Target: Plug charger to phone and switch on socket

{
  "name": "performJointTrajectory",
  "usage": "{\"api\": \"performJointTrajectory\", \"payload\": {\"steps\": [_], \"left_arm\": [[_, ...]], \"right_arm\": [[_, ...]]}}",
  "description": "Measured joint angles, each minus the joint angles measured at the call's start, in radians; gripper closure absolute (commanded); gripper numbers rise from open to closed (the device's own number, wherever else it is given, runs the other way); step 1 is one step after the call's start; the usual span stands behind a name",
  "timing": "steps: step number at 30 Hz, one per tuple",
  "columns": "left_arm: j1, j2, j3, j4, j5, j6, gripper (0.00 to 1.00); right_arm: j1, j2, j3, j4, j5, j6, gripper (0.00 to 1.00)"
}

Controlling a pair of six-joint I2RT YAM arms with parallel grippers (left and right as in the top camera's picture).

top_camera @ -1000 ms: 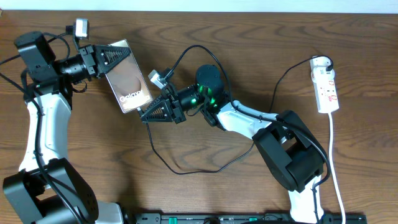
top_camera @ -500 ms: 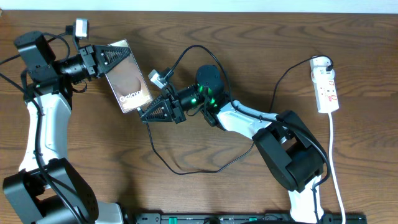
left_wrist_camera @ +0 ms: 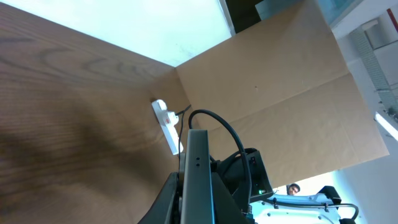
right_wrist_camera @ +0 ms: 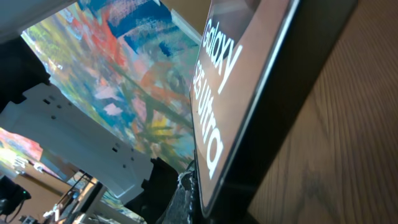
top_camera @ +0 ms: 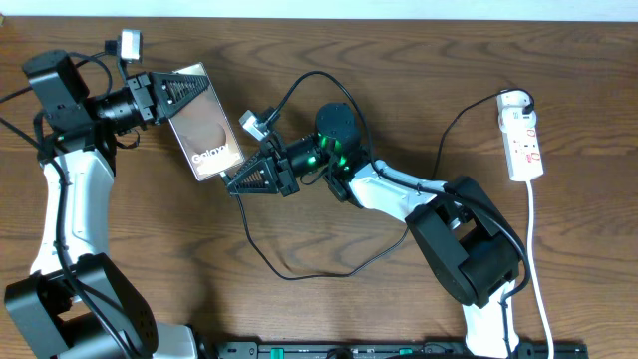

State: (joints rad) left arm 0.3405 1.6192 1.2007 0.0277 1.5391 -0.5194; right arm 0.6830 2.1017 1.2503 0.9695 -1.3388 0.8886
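Next, my right gripper lets go of the charger plug on the bare table (top_camera: 366,179) between the phone and the white socket.
The phone (top_camera: 207,130) has a glossy bronze face with white "Galaxy" lettering and is held off the table at upper left. My left gripper (top_camera: 194,92) is shut on its upper end. In the left wrist view its dark edge (left_wrist_camera: 198,155) stands between the jaws of the left gripper (left_wrist_camera: 198,205). My right gripper (top_camera: 230,186) is shut at the phone's lower end, and the charger cable (top_camera: 289,275) leaves its tips. The plug tip is hidden. The right wrist view shows the phone (right_wrist_camera: 239,74) close against the right gripper (right_wrist_camera: 198,202). The white socket (top_camera: 523,135) lies at far right.
The black charger cable loops down across the middle of the table and climbs to the socket's top end (top_camera: 510,100). A white cord (top_camera: 536,259) runs from the socket toward the front edge. The socket (left_wrist_camera: 165,118) also shows in the left wrist view, in front of a cardboard wall (left_wrist_camera: 280,93).
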Motion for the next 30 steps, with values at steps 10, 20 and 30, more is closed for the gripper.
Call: {"api": "performJointTrajectory", "payload": {"steps": [10, 20, 30], "left_arm": [[0.0, 0.0, 0.0, 0.003, -0.002, 0.002, 0.93], [0.006, 0.0, 0.0, 0.007, -0.011, 0.023, 0.93], [0.015, 0.0, 0.0, 0.016, -0.035, 0.03, 0.92]], "right_arm": [[0.0, 0.002, 0.0, 0.002, 0.025, 0.022, 0.97], [0.006, 0.002, 0.0, 0.005, 0.078, 0.064, 0.97], [0.027, 0.003, -0.003, 0.001, 0.158, 0.096, 0.98]]}}
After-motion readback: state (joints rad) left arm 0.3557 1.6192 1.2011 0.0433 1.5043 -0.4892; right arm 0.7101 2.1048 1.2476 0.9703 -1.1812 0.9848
